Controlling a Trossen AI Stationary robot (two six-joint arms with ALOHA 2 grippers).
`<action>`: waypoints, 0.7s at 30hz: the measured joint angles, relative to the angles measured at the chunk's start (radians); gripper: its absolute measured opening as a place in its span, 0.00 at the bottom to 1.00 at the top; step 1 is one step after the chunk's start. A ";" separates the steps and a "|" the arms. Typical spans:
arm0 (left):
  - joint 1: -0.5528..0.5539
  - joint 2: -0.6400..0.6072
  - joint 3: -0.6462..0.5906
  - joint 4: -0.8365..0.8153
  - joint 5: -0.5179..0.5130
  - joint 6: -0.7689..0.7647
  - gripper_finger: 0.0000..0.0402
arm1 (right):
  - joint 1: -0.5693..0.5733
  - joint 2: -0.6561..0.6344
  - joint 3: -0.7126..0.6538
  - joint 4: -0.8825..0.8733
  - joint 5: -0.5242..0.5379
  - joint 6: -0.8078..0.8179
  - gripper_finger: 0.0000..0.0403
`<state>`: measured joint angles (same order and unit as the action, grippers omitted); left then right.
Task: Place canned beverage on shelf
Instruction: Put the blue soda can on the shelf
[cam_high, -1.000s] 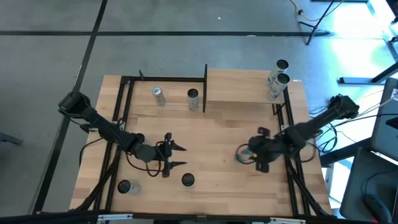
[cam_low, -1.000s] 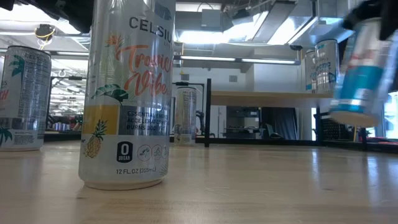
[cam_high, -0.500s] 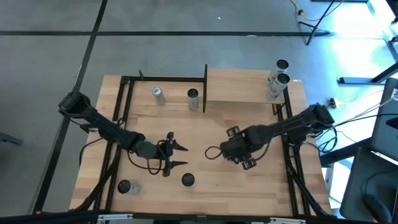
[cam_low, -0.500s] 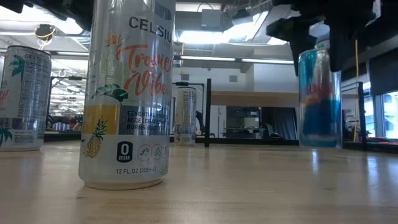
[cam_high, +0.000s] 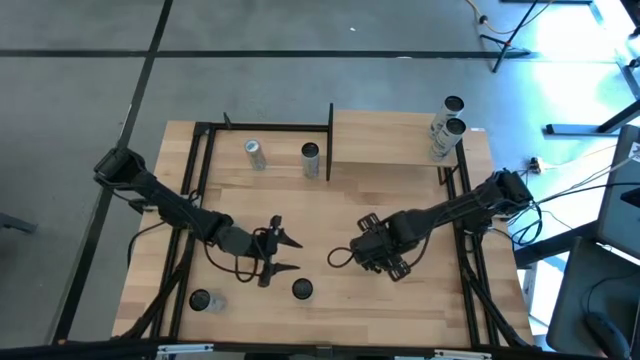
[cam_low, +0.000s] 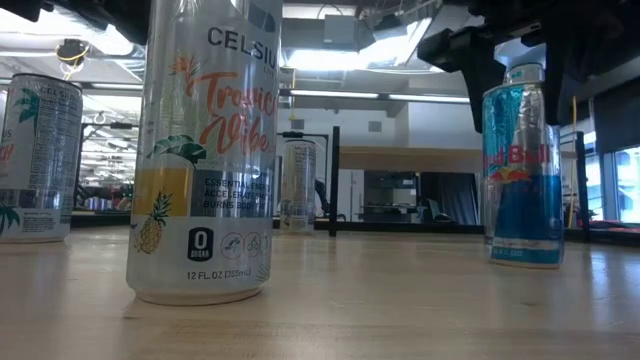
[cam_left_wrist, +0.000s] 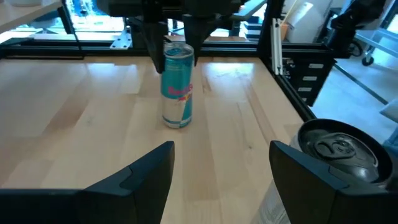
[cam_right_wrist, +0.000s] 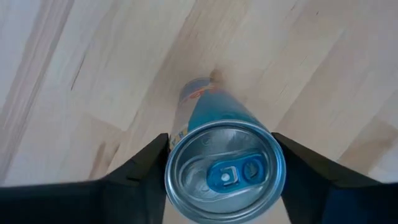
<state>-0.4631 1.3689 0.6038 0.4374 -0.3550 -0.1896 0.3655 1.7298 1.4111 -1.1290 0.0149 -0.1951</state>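
The fingers of my right gripper sit slanted across the blue-and-silver can's top, so it should open, rise clear, turn straighter and take the can (cam_low: 523, 165) before lifting it.
A blue-and-silver beverage can (cam_low: 522, 175) stands upright with its base on the wooden tabletop, right of the table's middle. My right gripper (cam_high: 376, 250) is above it, shut on its top. The can also shows in the left wrist view (cam_left_wrist: 177, 87) and from above in the right wrist view (cam_right_wrist: 224, 168). My left gripper (cam_high: 287, 252) is open and empty, left of the can and facing it. The shelf (cam_high: 390, 137), a raised light-wood board, stands at the far right and bears two cans (cam_high: 448, 120) at its right end. My right gripper pinches the can's top end just below the rim (cam_right_wrist: 171, 165) between its two fingers (cam_low: 480, 70), one on each side. The fingers come from above, pointing down. The can is upright, with its base (cam_low: 522, 258) on the tabletop.
Two silver cans (cam_high: 254, 153) (cam_high: 310, 158) stand at the far side, left of the shelf. Two more (cam_high: 200, 300) (cam_high: 302, 289) stand near the front edge; the second is right beside my left gripper (cam_left_wrist: 339, 146). Black frame rails (cam_high: 200, 160) run along the table's sides.
My right gripper has carried the blue can toward the table's left and a little nearer, then down. The can was tilted and lifted clear; it has turned upright and now stands on the tabletop.
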 joint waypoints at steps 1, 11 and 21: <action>0.000 0.000 0.000 0.000 0.020 0.008 0.62 | 0.000 0.000 -0.001 0.000 0.003 0.006 0.61; 0.001 0.000 0.000 -0.002 0.059 0.017 0.62 | 0.001 -0.051 -0.004 -0.022 0.001 0.116 0.95; 0.015 0.000 0.000 -0.006 0.062 0.016 0.62 | 0.002 -0.329 -0.071 0.003 0.114 0.719 0.86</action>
<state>-0.4480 1.3689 0.6038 0.4311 -0.2932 -0.1734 0.3674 1.4003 1.3397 -1.1258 0.1287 0.5239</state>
